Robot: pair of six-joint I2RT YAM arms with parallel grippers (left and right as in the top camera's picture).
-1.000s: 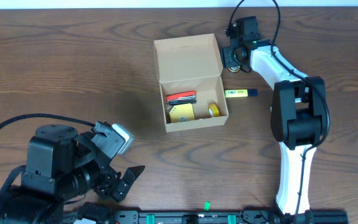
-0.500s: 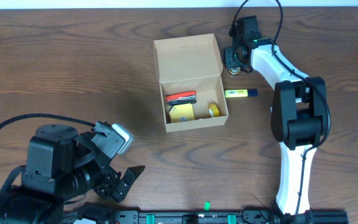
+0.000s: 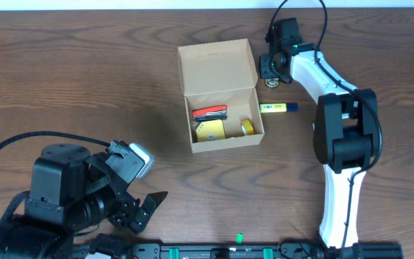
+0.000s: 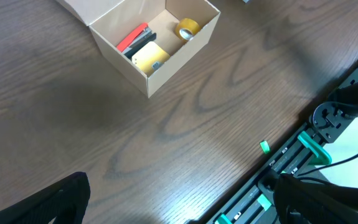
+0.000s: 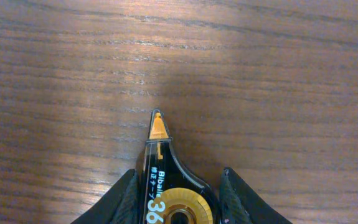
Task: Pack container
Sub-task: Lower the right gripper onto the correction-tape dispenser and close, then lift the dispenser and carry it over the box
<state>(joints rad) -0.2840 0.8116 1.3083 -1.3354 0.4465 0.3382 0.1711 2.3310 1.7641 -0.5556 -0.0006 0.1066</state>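
The robot's right gripper should release the black-and-orange correction tape dispenser on top of the small yellow spiral notebook (image 3: pixel 211 132) inside the container.
The container (image 3: pixel 223 141) is a tan cardboard box in the middle of the table, its flap lid (image 3: pixel 216 63) folded open to the far side. It also shows in the left wrist view (image 4: pixel 166 59). Inside lie a red-and-black tool (image 3: pixel 210 112), a small yellow spiral notebook (image 3: pixel 209 130) and a yellow tape roll (image 3: pixel 247 127). My right gripper (image 3: pixel 271 73) is behind the box's right corner. Its fingers (image 5: pixel 180 198) are closed on both sides of a black-and-orange correction tape dispenser (image 5: pixel 166 186) lying on the table. My left gripper (image 4: pixel 179 199) is open and empty, near the front edge.
A yellow-and-blue marker (image 3: pixel 278 108) lies on the table just right of the box. The black rail with green clips (image 4: pixel 303 155) runs along the front edge. The left arm's body (image 3: pixel 63 194) fills the front left corner.
My right gripper has shifted slightly to the right over the correction tape. The left arm and the box have not moved.
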